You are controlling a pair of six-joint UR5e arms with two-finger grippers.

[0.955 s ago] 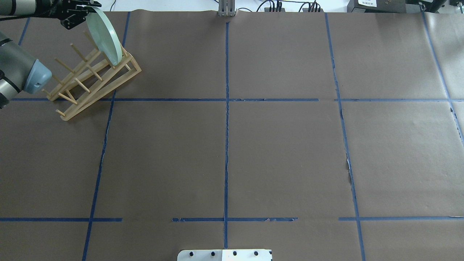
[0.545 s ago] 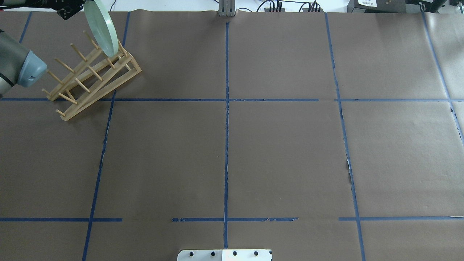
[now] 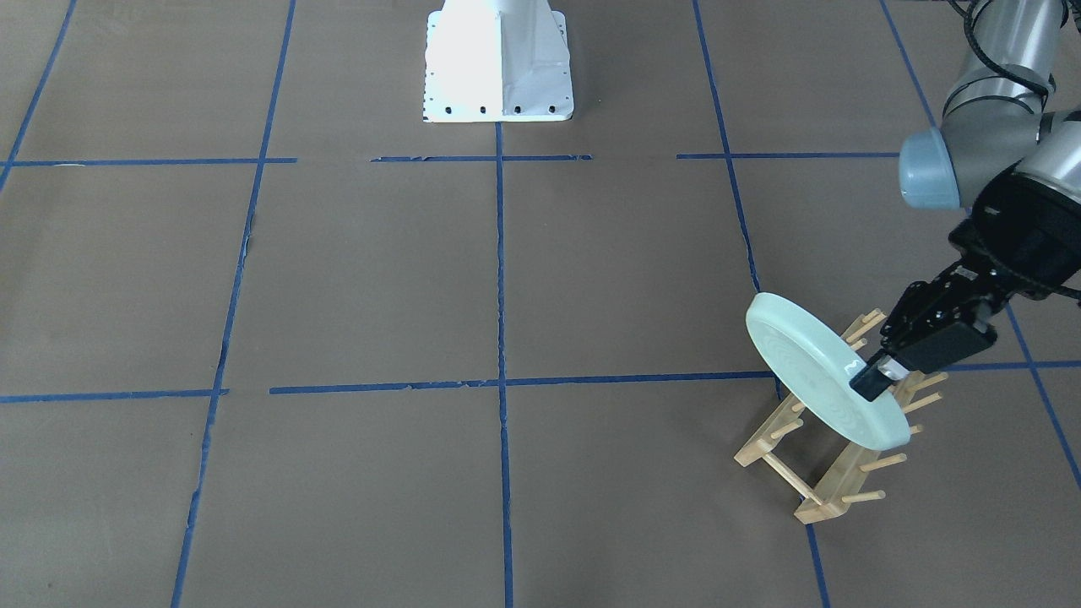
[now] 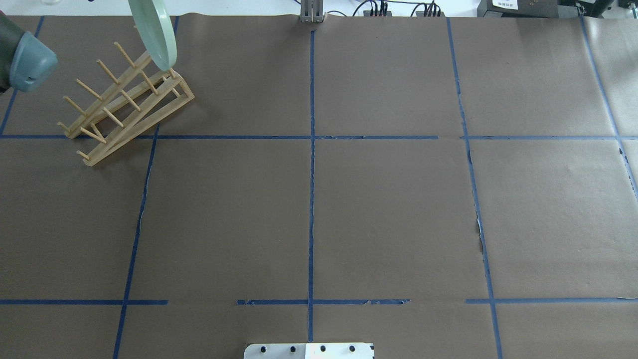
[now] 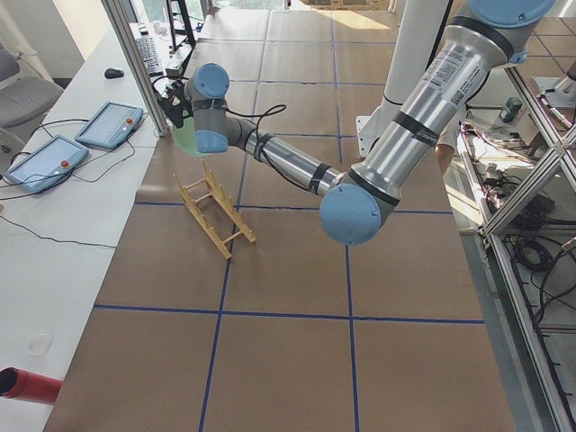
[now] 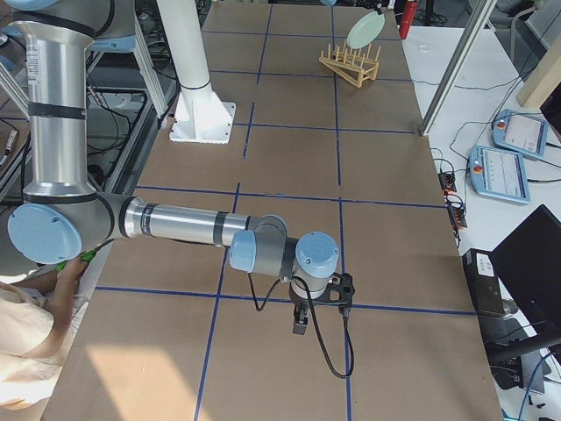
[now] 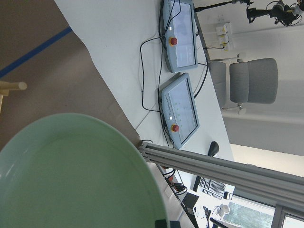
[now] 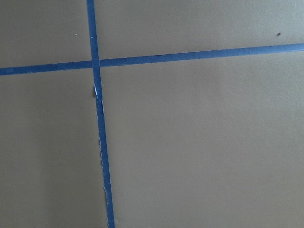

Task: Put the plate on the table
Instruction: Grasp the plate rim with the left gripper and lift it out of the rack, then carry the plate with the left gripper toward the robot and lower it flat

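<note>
Next, my left gripper releases the plate inside the blue-lined square (image 3: 639, 270) between the white base and the wooden peg rack.
The pale mint-green plate (image 3: 802, 359) is held tilted in the air over the end of the wooden peg rack (image 3: 832, 460). My left gripper (image 3: 870, 382) is shut on the plate's rim. In the overhead view the plate (image 4: 154, 32) runs off the top edge and the gripper is out of frame. The plate covers the lower left of the left wrist view (image 7: 71, 175). It also shows small in the exterior right view (image 6: 364, 31), with its lower edge close to the peg tips. My right gripper (image 6: 302, 320) hangs over the table (image 4: 389, 209); I cannot tell if it is open.
The rack (image 4: 124, 104) stands at the table's far left corner, with several bare pegs. The robot's white base (image 3: 498, 63) is at the near edge. The left arm's elbow (image 4: 27, 65) hangs beside the rack. Two control pendants (image 5: 63, 148) lie on a white bench beyond the table.
My left gripper has lifted the plate up from the rack's pegs and slightly to the right. The gripper has passed out of the overhead view's top edge. The rack has not moved.
</note>
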